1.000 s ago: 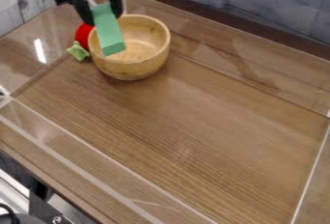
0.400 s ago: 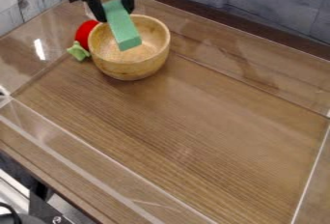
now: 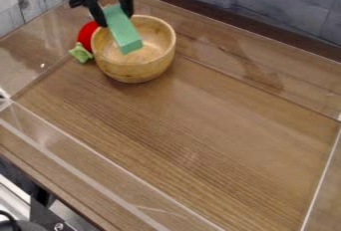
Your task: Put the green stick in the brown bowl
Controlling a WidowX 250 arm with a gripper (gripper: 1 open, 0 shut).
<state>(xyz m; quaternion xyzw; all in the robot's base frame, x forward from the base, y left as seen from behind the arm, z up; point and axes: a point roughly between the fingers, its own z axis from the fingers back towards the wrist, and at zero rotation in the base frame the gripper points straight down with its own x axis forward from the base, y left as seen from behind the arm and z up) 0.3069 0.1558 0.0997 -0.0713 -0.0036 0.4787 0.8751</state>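
The robot's gripper needs to let go of the green stick in the middle of the brown bowl's pale bottom (image 3: 134, 47).
The brown bowl (image 3: 138, 70) stands at the far left of the wooden table. My black gripper (image 3: 110, 10) hangs above its left side, pointing down and shut on the top end of the green stick (image 3: 124, 35). The stick slants down from the fingers, and its lower end reaches over the bowl's pale inside, near the middle of the bowl. I cannot tell whether that end touches the bowl.
A red round object (image 3: 87, 34) with a small green part (image 3: 80, 53) lies against the bowl's left side, right below the gripper. Clear plastic walls (image 3: 40, 135) run along the table's edges. Bare wood (image 3: 213, 125) stretches right of and in front of the bowl.
The gripper has carried the green stick from over the bowl's left rim to the right, over the bowl's inside, and then sunk a little.
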